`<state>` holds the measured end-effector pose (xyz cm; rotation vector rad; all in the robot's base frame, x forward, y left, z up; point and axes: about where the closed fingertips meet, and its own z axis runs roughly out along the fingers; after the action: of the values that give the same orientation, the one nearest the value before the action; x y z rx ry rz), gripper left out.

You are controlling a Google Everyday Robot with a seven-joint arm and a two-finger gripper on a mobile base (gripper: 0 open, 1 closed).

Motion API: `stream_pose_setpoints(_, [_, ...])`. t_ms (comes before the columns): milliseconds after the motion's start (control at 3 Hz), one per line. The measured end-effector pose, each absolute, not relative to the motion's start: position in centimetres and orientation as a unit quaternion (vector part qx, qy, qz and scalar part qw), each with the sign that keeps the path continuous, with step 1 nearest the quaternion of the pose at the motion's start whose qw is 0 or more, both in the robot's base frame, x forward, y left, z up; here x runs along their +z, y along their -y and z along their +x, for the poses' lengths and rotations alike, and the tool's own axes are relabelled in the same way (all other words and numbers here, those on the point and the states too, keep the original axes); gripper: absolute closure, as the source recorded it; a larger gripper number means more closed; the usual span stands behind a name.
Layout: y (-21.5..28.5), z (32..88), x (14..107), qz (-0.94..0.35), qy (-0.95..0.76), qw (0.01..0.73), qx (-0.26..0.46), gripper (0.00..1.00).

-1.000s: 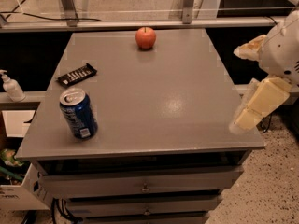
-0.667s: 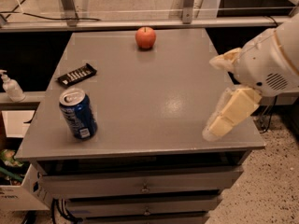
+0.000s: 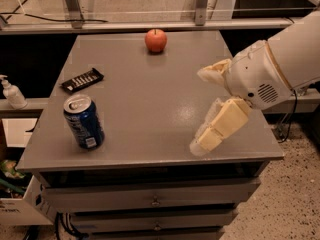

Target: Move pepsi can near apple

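The robot's gripper will next go to the lower half of the pepsi can (image 3: 88,132) and close there, leaving the can's top free above the fingers.
The dark blue pepsi can (image 3: 84,122) stands upright near the front left corner of the grey table (image 3: 150,99). The red-orange apple (image 3: 156,40) sits at the far middle of the table. My gripper (image 3: 202,111) is above the right part of the table, open and empty, with one cream finger (image 3: 215,71) pointing left and the other (image 3: 217,129) angled down toward the front edge. It is well to the right of the can and apart from it.
A flat black bar with white markings (image 3: 82,79) lies on the left of the table, between can and apple. Drawers run under the table front. A white soap bottle (image 3: 12,92) stands on a ledge to the left. A metal rail runs behind the table.
My arm has moved left from the table's right edge to over its right part. The can, apple and black bar have not moved.
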<state>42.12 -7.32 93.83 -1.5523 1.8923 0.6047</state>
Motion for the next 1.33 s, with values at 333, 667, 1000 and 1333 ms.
stream_pose_setpoints(333, [6.7,42.0,92.4,-0.568,-0.711,0.333,0.247,0.00])
stream_pose_setpoints(667, [4.4,42.4,90.1,-0.549,-0.695,0.373,0.278,0.00])
stream_pose_setpoints(1000, [1.1,43.6,88.3,-0.530,-0.672,0.411,0.314,0.00])
stream_pose_setpoints(1333, [-2.9,45.0,87.8,-0.520,-0.643,0.444,0.344,0.00])
